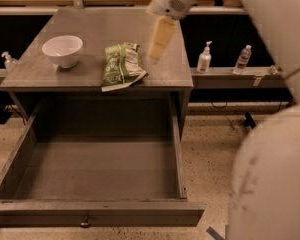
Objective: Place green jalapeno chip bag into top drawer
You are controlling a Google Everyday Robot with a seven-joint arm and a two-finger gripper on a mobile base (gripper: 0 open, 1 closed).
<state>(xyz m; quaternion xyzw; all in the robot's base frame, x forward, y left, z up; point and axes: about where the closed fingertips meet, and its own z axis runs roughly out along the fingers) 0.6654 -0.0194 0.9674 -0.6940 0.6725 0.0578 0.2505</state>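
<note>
My gripper should grip the green jalapeno chip bag on its far end (111,53), at the corner nearest the white bowl.
The green jalapeno chip bag (120,65) lies flat and crinkled on the grey tabletop, near its front edge and right of the white bowl (62,50). The top drawer (97,211) is pulled wide open below the table and holds nothing; its small round knob (84,224) shows on the front panel. My gripper (158,40) hangs above the table just to the right of the bag, apart from it, with its yellowish fingers pointing down. It holds nothing.
The grey table's right edge (182,59) is close under the gripper. A soap dispenser (204,58) and a water bottle (243,59) stand on a low shelf to the right. Another dispenser (8,60) stands at the left. My white arm (270,174) fills the right side.
</note>
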